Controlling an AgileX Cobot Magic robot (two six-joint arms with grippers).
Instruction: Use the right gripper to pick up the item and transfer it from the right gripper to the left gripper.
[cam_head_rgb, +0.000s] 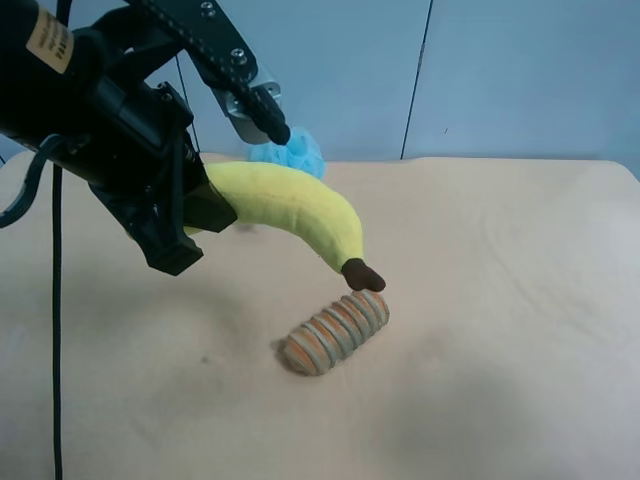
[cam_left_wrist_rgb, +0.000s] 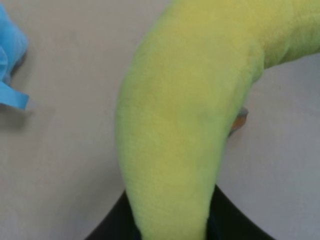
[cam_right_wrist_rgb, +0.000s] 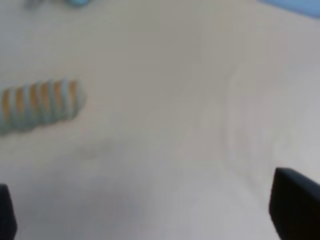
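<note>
My left gripper is going to let go of the yellow plush banana on the bare beige tablecloth (cam_head_rgb: 113, 264) beside the hanging black cable.
The yellow plush banana (cam_head_rgb: 290, 205) hangs in the air, held at its thick end by my left gripper (cam_head_rgb: 215, 205), the angular black claw with the tan label. Its brown stem tip (cam_head_rgb: 362, 275) points down, just above the striped roll (cam_head_rgb: 335, 332). In the left wrist view the banana (cam_left_wrist_rgb: 185, 115) fills the frame, with the black fingers (cam_left_wrist_rgb: 112, 227) closed on either side of it. My right gripper (cam_right_wrist_rgb: 150, 215) shows only in the right wrist view. Its jaws are wide apart and empty over the bare tablecloth, and the arm is out of the exterior view.
The orange-and-grey striped roll (cam_right_wrist_rgb: 40, 105) lies on the beige tablecloth (cam_head_rgb: 500, 300). A fluffy light-blue pouf (cam_head_rgb: 290, 155) sits at the back, behind the banana, and shows in the left wrist view (cam_left_wrist_rgb: 10, 65). A black cable (cam_head_rgb: 56, 330) hangs at the exterior view's left.
</note>
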